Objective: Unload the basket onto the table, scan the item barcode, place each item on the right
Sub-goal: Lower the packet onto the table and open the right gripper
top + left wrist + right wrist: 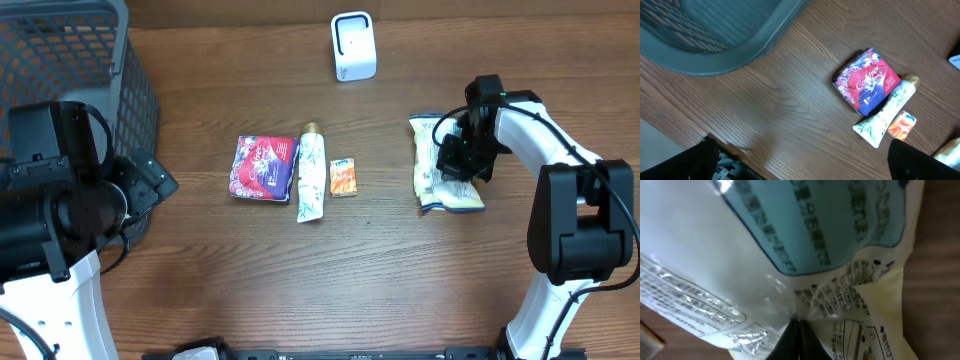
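My right gripper is pinching only a shallow fold of film at the middle of the packet, so it should open, lift clear and take the packet by its far end [430,122].
The item, a white and pale-yellow snack packet [430,165] with blue printed text, lies on the wooden table at the right. My right gripper [462,150] is down on it, shut and pinching a fold of its film. In the right wrist view the packet [790,245] fills the frame, and the film puckers where the dark fingertips [799,330] meet. A white barcode scanner [353,45] stands at the back centre. My left gripper [150,185] hovers at the left beside the basket, open and holding nothing, with its fingers [920,162] wide apart.
A grey mesh basket [70,60] fills the back left corner. Mid-table lie a pink and purple flower-patterned pouch [263,168], a white tube with green leaf print [310,172] and a small orange sachet [343,176]. Bare wood separates these from the packet.
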